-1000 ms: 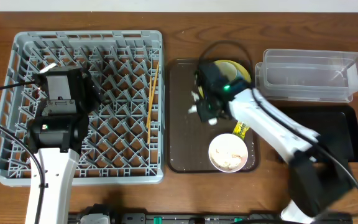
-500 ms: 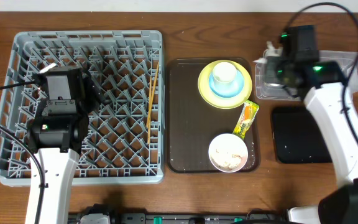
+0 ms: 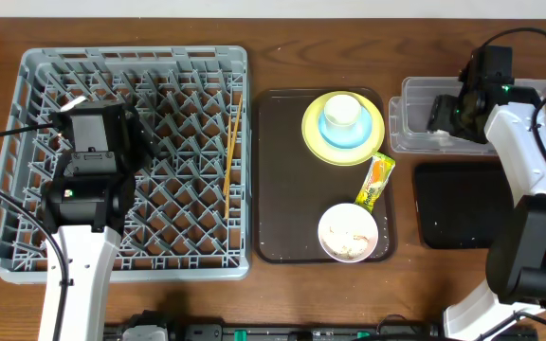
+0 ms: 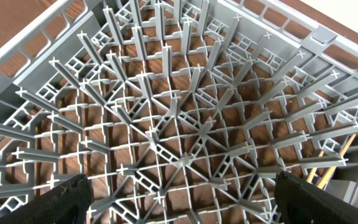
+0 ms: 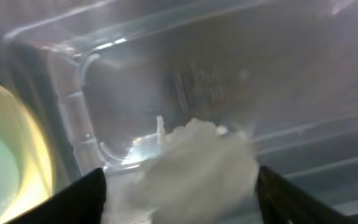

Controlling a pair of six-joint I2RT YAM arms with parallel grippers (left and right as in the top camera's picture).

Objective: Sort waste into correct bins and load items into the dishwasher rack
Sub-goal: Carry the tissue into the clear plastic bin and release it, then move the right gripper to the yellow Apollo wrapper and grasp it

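Note:
Next, my right gripper should go to the snack wrapper's middle point(image 3: 374, 183), between the yellow plate and the white bowl, and close there.
My right gripper point(image 5: 180, 186) hangs open over the left end of the clear tub point(image 3: 519, 104), and the crumpled white tissue point(image 5: 191, 168) lies loose between its fingers inside the tub. Beside the tub sits the black tray point(image 3: 453, 208). The yellow plate point(image 3: 311, 128) carries the light blue dish point(image 3: 344, 140) and the white cup point(image 3: 341, 111). The snack wrapper point(image 3: 377, 180) and the white bowl point(image 3: 349, 232) with rice-like scraps are nearby. The chopsticks point(image 3: 232, 142) lie in the dishwasher rack point(image 3: 131, 57). My left gripper point(image 4: 184, 196) hovers open above the rack's pegs, holding nothing.
The plate, bowl and wrapper rest on a large brown tray point(image 3: 287, 189) between the rack and the bins. The black tray lies directly in front of the clear tub. The right arm's cable loops above the tub.
The right arm swung from the brown tray to the clear tub, carrying the tissue. Its jaws have opened and the tissue is let go over the tub. The left arm stayed still.

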